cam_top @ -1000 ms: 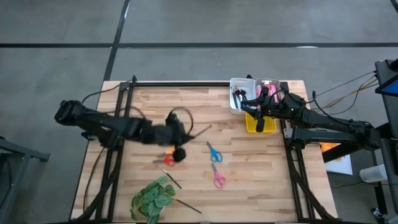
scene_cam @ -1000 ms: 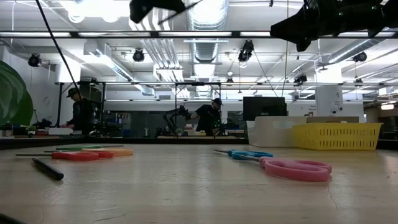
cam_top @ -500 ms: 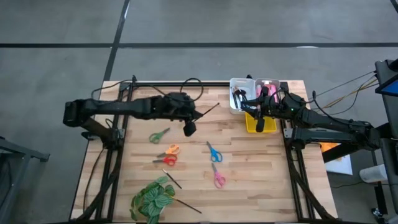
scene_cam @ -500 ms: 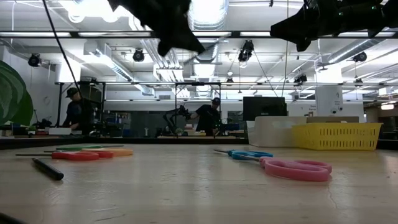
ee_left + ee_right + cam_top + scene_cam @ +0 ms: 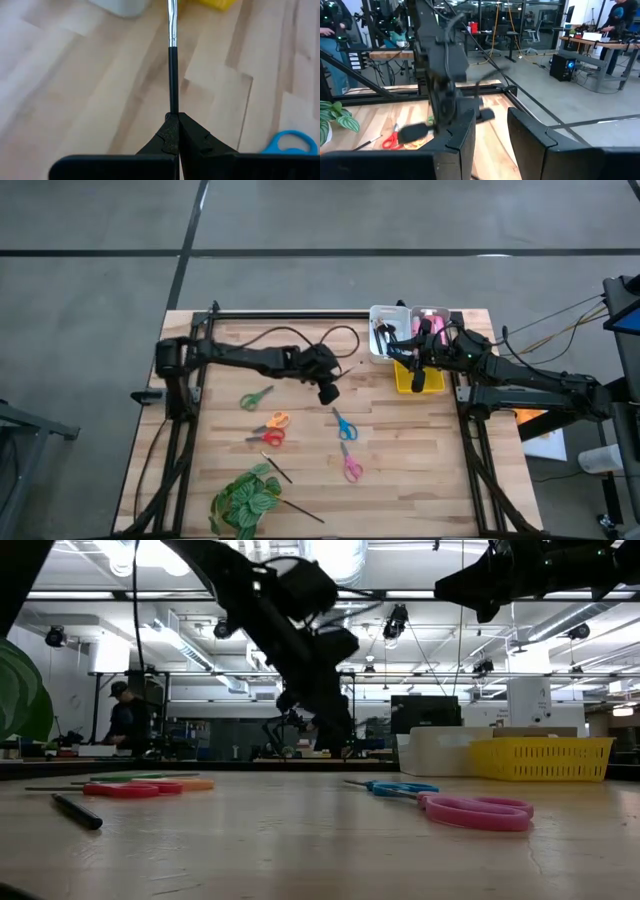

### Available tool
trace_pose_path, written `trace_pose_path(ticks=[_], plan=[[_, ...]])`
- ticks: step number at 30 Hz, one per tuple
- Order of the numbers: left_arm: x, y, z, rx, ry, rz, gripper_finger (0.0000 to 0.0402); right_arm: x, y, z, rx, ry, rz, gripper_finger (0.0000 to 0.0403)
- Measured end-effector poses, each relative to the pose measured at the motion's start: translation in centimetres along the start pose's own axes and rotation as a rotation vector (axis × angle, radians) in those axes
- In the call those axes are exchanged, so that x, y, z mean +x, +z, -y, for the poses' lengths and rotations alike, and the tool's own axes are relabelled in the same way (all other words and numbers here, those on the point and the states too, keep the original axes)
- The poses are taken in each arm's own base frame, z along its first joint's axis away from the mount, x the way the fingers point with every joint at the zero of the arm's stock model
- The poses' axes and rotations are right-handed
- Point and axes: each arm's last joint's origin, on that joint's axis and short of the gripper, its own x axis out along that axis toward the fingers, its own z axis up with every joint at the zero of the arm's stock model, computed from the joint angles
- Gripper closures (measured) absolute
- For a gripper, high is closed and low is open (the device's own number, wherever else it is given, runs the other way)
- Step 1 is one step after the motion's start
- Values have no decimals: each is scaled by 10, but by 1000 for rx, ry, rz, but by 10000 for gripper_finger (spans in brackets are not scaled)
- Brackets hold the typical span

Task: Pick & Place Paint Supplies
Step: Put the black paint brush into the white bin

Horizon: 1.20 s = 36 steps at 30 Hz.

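Note:
The brush, now hanging above the table's middle, will be put down by my left gripper on the bare wood [image 5: 338,393] just beyond the ends of the blue scissors.
My left gripper [image 5: 336,377] hangs above the table's middle, left of the bins, shut on a thin dark-handled brush [image 5: 353,364]. Green [image 5: 255,397], orange [image 5: 276,420], red [image 5: 268,438], blue [image 5: 344,424] and pink scissors [image 5: 351,466] lie flat on the table. Two more brushes [image 5: 277,468] lie near the plant. Pink tubes [image 5: 432,323] stand in the far clear bin. My right gripper [image 5: 490,125] is open and waits above the yellow basket [image 5: 405,380]. My left gripper pinches the brush's dark handle [image 5: 173,105] between its two shut fingers [image 5: 192,135]. The brush lies about level, crosswise to the down-pointing fingers, with its silver ferrule [image 5: 172,25] pointing toward the bins. The brush is lifted clear of the table.
A white bin [image 5: 388,330] with dark tools stands beside the clear bin at the far right corner. A green leafy plant [image 5: 243,500] sits at the near edge. Bare wood lies between the scissors and the bins. People stand in the room behind the table.
My left gripper, shut on the brush, has swung from above the red and orange scissors toward the far edge and then toward the right, nearing the bins. In the low view it has come down lower. The right arm has kept still.

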Motion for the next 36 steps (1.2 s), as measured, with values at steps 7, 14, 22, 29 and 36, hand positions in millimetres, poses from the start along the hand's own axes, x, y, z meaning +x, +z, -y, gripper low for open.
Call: trace_pose_path(ticks=[7,14,22,29,36], plan=[[29,-11,1,-32,-91,-96,401,1,-1,0,1,0,-8,290],[40,-22,-2,-55,-78,-153,401,2,-2,0,3,-1,-14,290],[42,-24,-2,-79,-75,-169,401,3,-3,0,3,0,-19,290],[46,-28,-3,-86,-82,-201,401,3,-3,0,3,0,-19,290],[47,-29,-3,-113,-97,-211,391,4,-3,0,3,0,-22,290]])
